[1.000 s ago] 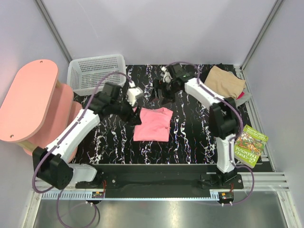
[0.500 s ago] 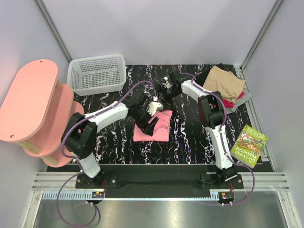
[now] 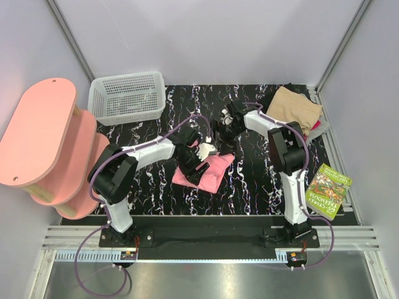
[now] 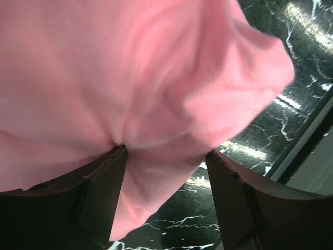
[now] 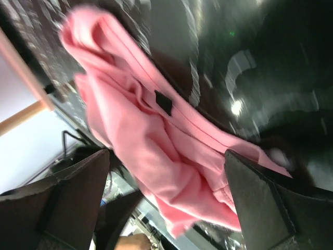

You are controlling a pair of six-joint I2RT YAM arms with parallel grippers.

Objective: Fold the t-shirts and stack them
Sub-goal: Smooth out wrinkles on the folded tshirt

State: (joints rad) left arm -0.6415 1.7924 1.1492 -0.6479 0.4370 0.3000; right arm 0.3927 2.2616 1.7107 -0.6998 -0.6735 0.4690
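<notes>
My right gripper is to close on the bright pink t-shirt [image 3: 219,159] [image 5: 179,174], about midway along the t-shirt's side toward the green book.
The bright pink t-shirt [image 3: 215,172] lies bunched on the black marbled table [image 3: 249,180], in the middle. My left gripper [image 3: 197,167] is low on its left part. In the left wrist view, the jaws stand apart, open [image 4: 164,151], with pink cloth [image 4: 130,67] lying between them and against the left finger [image 4: 99,182]. My right gripper [image 3: 226,138] is open just over the shirt's far right corner, and its wrist view shows the crumpled shirt [image 5: 135,130] below the gripper [image 5: 166,156]. A stack of folded shirts with tan on top [image 3: 293,107] sits at the far right.
A white mesh basket [image 3: 128,96] stands at the far left of the table. A pink oval-topped stool [image 3: 37,131] stands off the table's left side. A green book [image 3: 328,190] lies at the right edge.
My left arm swung in from the left and down onto the shirt. My right gripper moved nearer to the shirt's far corner. The flat shirt became bunched and shifted slightly right.
</notes>
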